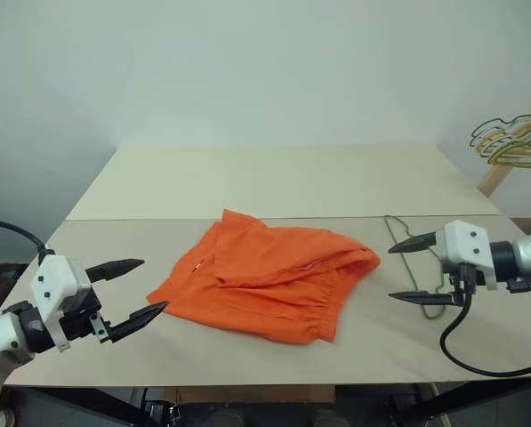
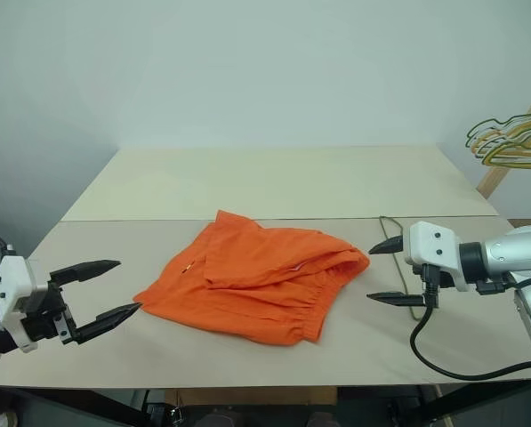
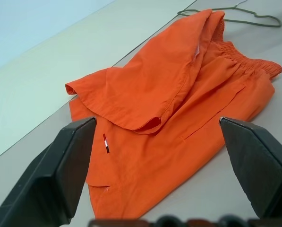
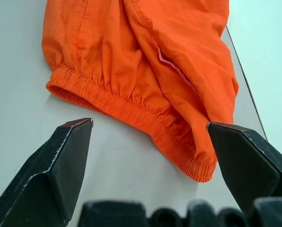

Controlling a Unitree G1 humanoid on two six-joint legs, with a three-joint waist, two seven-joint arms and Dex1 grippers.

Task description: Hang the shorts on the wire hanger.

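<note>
My left gripper is set to move next to the orange shorts' near leg-hem corner (image 1: 169, 310) (image 3: 130, 212), the one opposite the waistband by the small striped tag, and it will close there.
The orange shorts (image 1: 269, 274) lie crumpled and flat in the middle of the table, the gathered waistband (image 4: 131, 111) turned toward the right. A thin grey-green wire hanger (image 1: 398, 242) lies flat on the table just right of them, partly hidden behind my right gripper. My left gripper (image 1: 140, 289) hovers open to the left of the shorts, fingers pointing at the cloth. Open as well, my right gripper (image 1: 412, 269) is held to the right of the waistband, above the hanger. Neither gripper touches the shorts.
A bunch of yellow and green hangers (image 1: 514, 142) hangs on a wooden stand at the far right. The pale table (image 1: 274, 182) has a seam across its middle, and its far half is bare. A black cable (image 1: 478, 360) loops below my right wrist.
</note>
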